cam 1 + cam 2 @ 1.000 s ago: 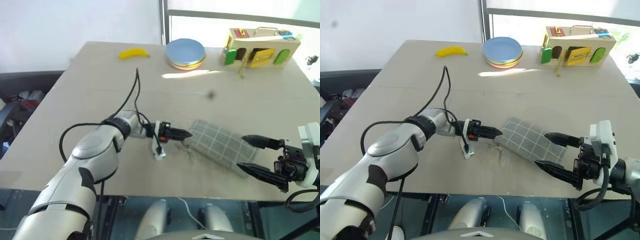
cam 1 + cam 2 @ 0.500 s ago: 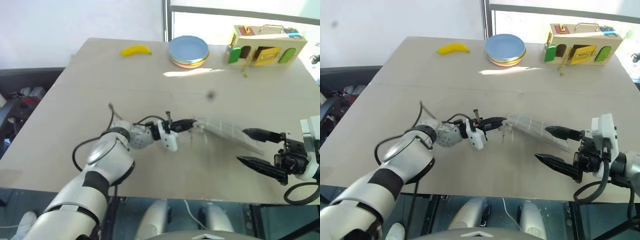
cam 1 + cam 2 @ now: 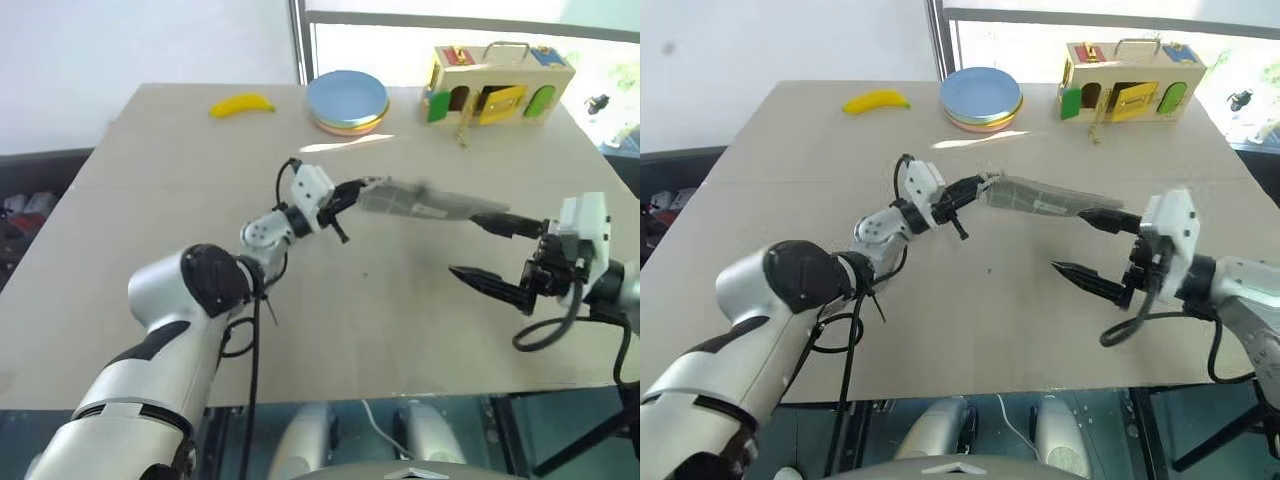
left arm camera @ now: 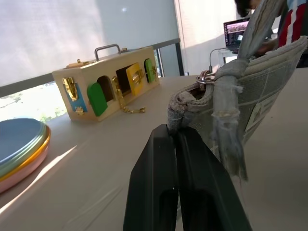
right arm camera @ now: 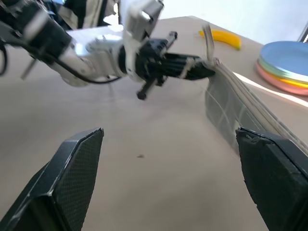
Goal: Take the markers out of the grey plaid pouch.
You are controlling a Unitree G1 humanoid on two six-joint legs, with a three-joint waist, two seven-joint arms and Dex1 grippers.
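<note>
My right gripper is to go next to the grey plaid pouch's zip pull [image 3: 374, 180] [image 5: 209, 42], beside my left gripper's fingers, and close there to open the zip.
The grey plaid pouch [image 3: 420, 200] hangs stretched out above the table [image 3: 150, 200], held by one corner. My left gripper [image 3: 352, 192] is shut on that corner, next to the zip pull [image 4: 207, 77]. My right gripper [image 3: 465, 245] is open at the pouch's free end. Its upper finger [image 3: 500, 222] lies right beside the fabric; whether it touches I cannot tell. The lower finger [image 3: 480, 282] hangs below the pouch, apart from it. The markers are hidden.
At the table's far side lie a yellow banana [image 3: 241, 104], a stack of round plates [image 3: 346, 100] and a wooden latch box [image 3: 497, 82]. A person with a laptop [image 4: 238, 31] sits beyond the table.
My left gripper has raised the pouch off the table by its corner and carried it farther away. My right gripper has moved forward up to the pouch's free end, still open.
</note>
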